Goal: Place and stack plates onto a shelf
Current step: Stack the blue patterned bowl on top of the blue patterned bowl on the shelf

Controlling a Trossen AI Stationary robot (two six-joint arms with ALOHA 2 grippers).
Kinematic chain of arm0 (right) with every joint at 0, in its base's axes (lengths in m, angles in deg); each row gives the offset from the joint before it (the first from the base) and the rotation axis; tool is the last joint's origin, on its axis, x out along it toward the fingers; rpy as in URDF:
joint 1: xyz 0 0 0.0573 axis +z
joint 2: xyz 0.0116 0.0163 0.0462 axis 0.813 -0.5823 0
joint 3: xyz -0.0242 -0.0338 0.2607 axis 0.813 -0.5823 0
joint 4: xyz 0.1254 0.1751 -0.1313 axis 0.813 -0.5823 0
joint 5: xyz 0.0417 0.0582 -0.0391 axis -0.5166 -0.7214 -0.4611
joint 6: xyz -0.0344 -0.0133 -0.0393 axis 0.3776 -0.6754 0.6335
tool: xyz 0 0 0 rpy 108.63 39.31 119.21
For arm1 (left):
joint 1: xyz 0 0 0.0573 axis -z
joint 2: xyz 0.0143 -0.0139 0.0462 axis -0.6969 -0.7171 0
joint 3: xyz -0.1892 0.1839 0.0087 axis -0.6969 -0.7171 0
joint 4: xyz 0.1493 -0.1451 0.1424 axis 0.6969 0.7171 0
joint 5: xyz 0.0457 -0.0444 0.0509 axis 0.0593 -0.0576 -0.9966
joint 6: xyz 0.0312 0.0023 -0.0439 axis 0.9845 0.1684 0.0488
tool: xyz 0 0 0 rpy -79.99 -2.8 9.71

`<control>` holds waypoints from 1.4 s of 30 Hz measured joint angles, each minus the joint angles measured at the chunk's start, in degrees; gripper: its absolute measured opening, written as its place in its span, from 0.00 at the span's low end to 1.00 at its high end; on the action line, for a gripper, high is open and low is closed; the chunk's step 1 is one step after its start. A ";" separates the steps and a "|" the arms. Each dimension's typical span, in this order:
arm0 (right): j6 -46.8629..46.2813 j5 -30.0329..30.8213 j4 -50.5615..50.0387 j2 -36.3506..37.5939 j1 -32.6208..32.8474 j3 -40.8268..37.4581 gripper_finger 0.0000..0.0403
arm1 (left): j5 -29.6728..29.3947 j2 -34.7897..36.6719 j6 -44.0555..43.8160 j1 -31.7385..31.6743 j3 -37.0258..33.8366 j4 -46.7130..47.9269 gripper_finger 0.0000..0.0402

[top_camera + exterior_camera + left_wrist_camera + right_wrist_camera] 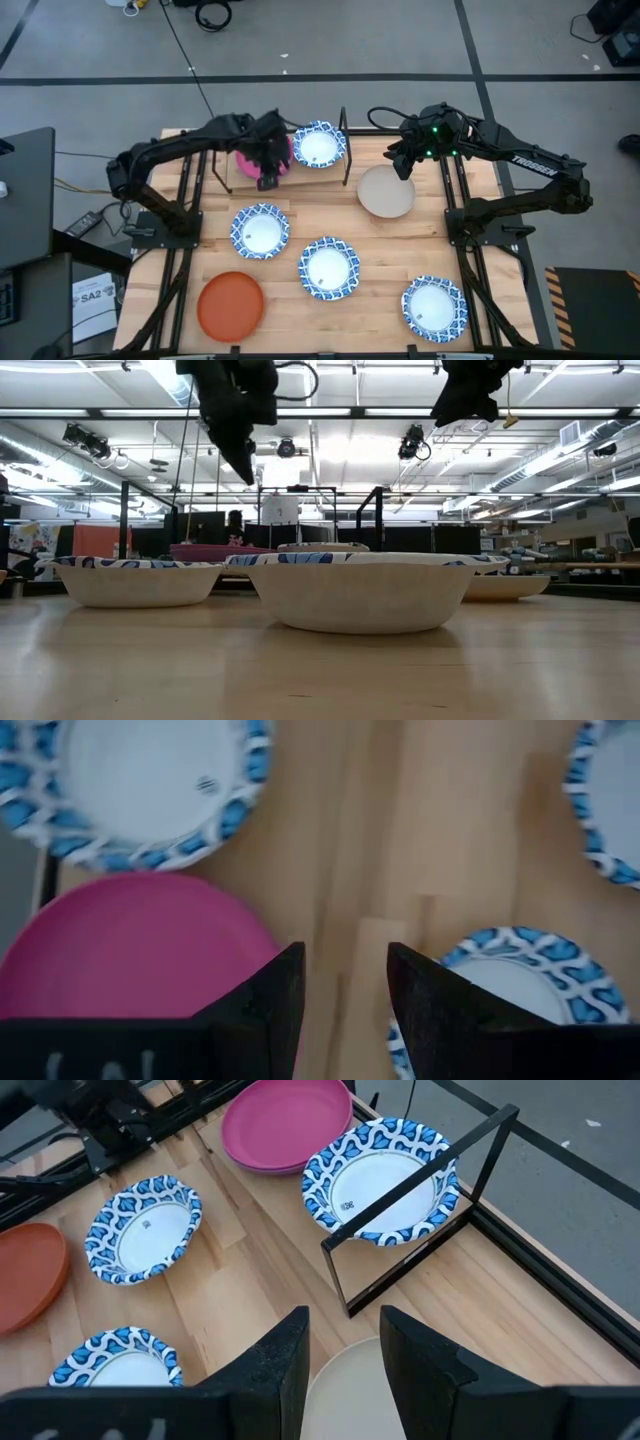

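Note:
Next, I close my left gripper on the shelf-side rim [255,207] [398,1045] of the blue-and-white plate that lies on the table between the magenta and orange plates.
The shelf [345,150], a black-framed wooden plank at the table's far edge, carries a magenta plate [245,160] and a blue-and-white plate [318,147] side by side. My left gripper [268,172] hovers open above the magenta plate's [130,955] near right rim, with bare wood showing between its fingers [345,990]. My right gripper [404,162] hangs open above the far edge of a beige plate [385,193] that lies flat on the table right of the shelf. In the right wrist view the beige plate [355,1390] lies below the fingers.
Three more blue-and-white plates [260,230] [327,267] [434,307] and an orange plate [231,305] lie flat on the table's near half. The shelf's black end frame [420,1200] stands upright between the shelved blue-and-white plate [385,1180] and the beige one.

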 joint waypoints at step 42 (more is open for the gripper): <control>-0.02 -0.24 0.02 0.00 0.04 0.00 0.32 | -4.22 -1.60 16.57 10.51 -26.41 -16.65 0.37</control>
